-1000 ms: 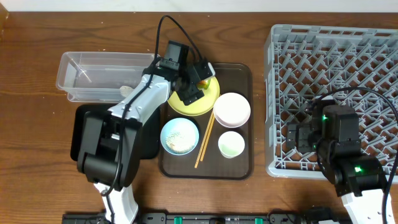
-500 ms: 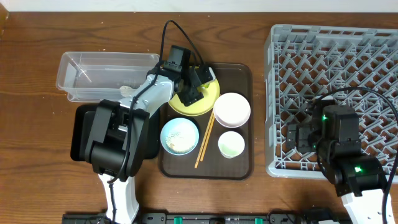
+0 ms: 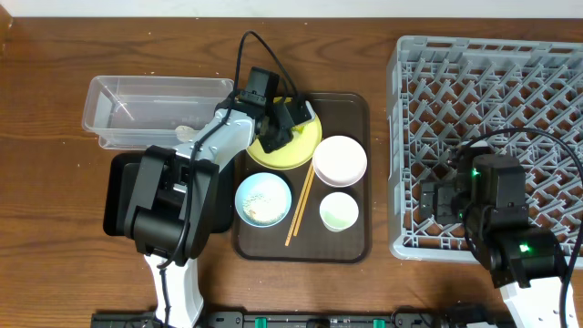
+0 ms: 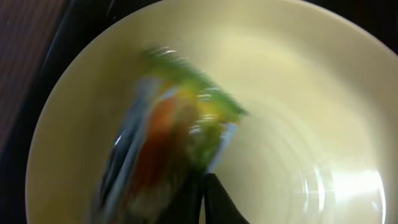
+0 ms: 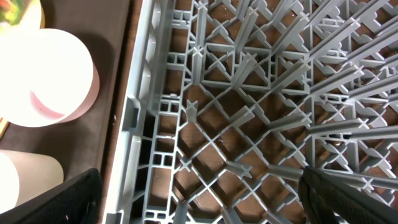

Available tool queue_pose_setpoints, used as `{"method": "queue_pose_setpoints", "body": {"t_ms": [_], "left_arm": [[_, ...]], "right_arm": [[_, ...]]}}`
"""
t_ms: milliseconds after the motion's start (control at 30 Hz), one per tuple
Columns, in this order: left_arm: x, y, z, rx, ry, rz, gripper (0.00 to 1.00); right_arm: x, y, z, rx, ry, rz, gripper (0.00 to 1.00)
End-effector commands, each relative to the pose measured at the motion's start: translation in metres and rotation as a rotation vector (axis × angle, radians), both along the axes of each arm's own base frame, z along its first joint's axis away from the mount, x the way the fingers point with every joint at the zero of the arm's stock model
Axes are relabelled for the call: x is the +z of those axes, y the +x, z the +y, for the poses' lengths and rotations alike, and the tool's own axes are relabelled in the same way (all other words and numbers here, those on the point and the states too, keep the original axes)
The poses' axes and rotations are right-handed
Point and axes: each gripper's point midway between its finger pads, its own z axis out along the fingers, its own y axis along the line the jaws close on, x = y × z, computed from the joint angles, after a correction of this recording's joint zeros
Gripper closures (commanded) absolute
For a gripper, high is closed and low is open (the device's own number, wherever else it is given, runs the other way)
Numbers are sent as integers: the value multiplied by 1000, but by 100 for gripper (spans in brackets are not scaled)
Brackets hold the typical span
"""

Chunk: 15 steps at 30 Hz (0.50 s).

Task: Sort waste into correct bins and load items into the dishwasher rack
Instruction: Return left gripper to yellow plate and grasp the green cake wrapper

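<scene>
The left gripper's closed fingertips rest at the snack wrapper's edge, so the robot should open them and grip across the wrapper's width (image 4: 165, 140) before carrying it to the tub.
My left gripper (image 3: 284, 125) hovers over the round yellow plate (image 3: 293, 153) on the brown serving tray. In the left wrist view its fingertips (image 4: 214, 198) are pressed together at the lower end of the green-and-orange snack wrapper (image 4: 177, 127), which is blurred above the plate (image 4: 298, 93). My right gripper (image 5: 205, 208) stands wide open over the near left edge of the grey dishwasher rack (image 3: 510, 100), with nothing between its fingers. A white bowl (image 3: 340, 159), a light blue bowl (image 3: 263, 199) with rice bits, a pale green cup (image 3: 339, 211) and chopsticks (image 3: 300, 205) sit on the tray.
A clear plastic tub (image 3: 137, 107) lies at the back left with a pale scrap (image 3: 186, 134) at its near right corner. The black tray (image 3: 117, 196) is partly under my left arm. The brown serving tray (image 3: 351, 248) lies between the arms.
The left jaws have shut on the wrapper over the plate, and the left arm's base has swung slightly right. The right arm has not moved.
</scene>
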Motion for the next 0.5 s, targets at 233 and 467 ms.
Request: {"method": "queue_pose_setpoints", "body": {"t_ms": [233,467], "left_arm": [[36,-9,1,46,-33,9,94],[67,-8,0,132,-90,-16,54]], "right_arm": [[10,3,-3,-24,6,-24,1],[10,3,-3,-24,6,-24,1]]}}
